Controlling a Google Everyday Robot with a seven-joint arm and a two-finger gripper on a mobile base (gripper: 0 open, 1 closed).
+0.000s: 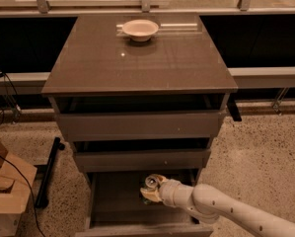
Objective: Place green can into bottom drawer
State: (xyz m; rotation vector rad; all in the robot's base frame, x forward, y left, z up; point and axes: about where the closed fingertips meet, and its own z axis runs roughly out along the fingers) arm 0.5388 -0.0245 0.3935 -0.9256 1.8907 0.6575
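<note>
My gripper should put the green can down near the middle of the open bottom drawer's inside (145, 195).
The green can (151, 183) shows mostly its silver top, held upright in my gripper (152, 190) over the floor of the open bottom drawer (117, 206). The gripper is shut on the can, its pale fingers around the can's body. My white arm (221, 209) reaches in from the lower right. The can sits low inside the drawer, just in front of the middle drawer's front; I cannot tell if it touches the floor.
The cabinet top (137, 58) carries a pale shallow bowl (140, 29) at the back. The top drawer (137, 125) and middle drawer (142, 159) stand slightly open. A cardboard box (6, 191) and a black bar (48, 172) lie on the floor at left.
</note>
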